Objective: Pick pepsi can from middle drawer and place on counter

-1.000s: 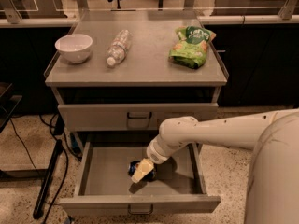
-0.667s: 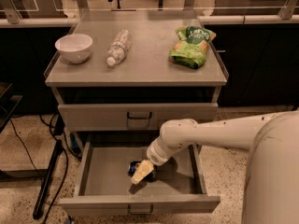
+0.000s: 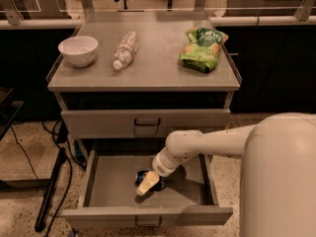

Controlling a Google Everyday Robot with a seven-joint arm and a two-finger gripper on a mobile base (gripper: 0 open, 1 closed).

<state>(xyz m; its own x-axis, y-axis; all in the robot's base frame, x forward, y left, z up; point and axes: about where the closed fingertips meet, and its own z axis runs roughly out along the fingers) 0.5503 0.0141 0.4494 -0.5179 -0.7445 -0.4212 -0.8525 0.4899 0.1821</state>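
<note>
Next, I should close around the middle of the pepsi can (image 3: 151,178) lying in the open middle drawer.
The middle drawer (image 3: 98,179) is pulled out at the bottom of the cabinet, and its grey floor shows. The pepsi can (image 3: 142,175) is a small dark-blue shape on that floor, near the middle and mostly covered. My gripper (image 3: 147,182) reaches down into the drawer from the right, its pale tip right at the can and overlapping it. Whether it touches the can is unclear. The counter (image 3: 153,65) is the flat grey cabinet top above.
On the counter are a white bowl (image 3: 78,50) at the left, a clear water bottle (image 3: 124,50) lying beside it and a green snack bag (image 3: 202,49) at the right. A closed drawer (image 3: 146,123) sits above the open one. Cables and a dark stand (image 3: 52,191) lie on the floor at the left.
</note>
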